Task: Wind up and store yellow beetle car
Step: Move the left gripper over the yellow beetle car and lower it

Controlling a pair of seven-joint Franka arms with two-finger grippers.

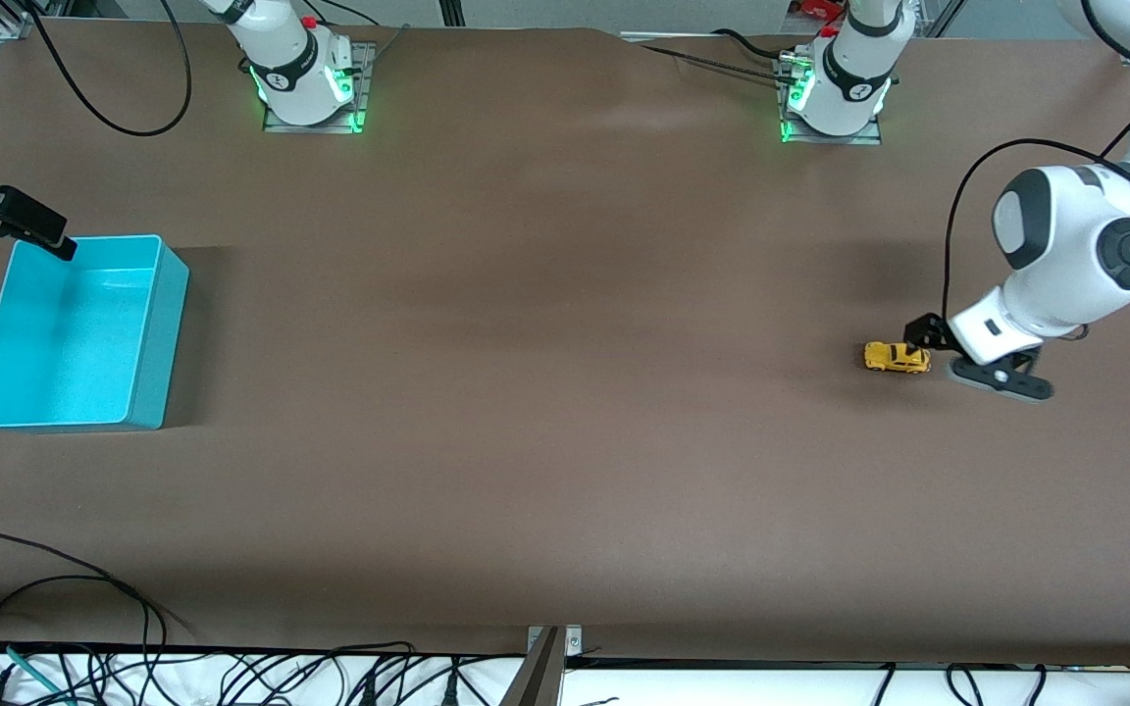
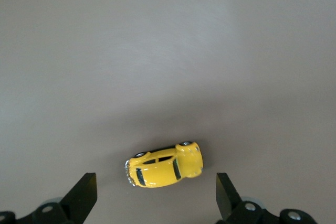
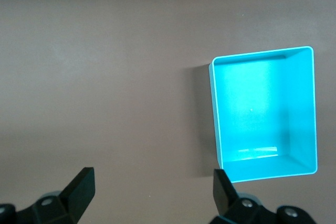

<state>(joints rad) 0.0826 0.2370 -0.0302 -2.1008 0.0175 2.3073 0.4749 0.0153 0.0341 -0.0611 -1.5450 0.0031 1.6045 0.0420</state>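
Note:
My left gripper should grab the sides of the yellow beetle car's cabin (image 1: 905,354) (image 2: 158,169) across its width, so that one end sticks out in front of the fingers.
The yellow beetle car (image 1: 897,358) stands on its wheels on the brown table toward the left arm's end. My left gripper (image 1: 932,339) hangs low just beside and above it, open. In the left wrist view the car (image 2: 164,165) lies between the two spread fingertips (image 2: 84,186), touching neither, and the gripper (image 2: 155,183) is empty. The teal bin (image 1: 148,328) stands empty toward the right arm's end. My right gripper (image 1: 43,231) is open and empty, over the table by the bin's corner farthest from the front camera; the right wrist view shows the bin (image 3: 310,108) beside the gripper (image 3: 153,182).
Both arm bases (image 1: 305,74) stand along the table edge farthest from the front camera. Black cables (image 1: 84,588) lie on the table and along the edge nearest the front camera.

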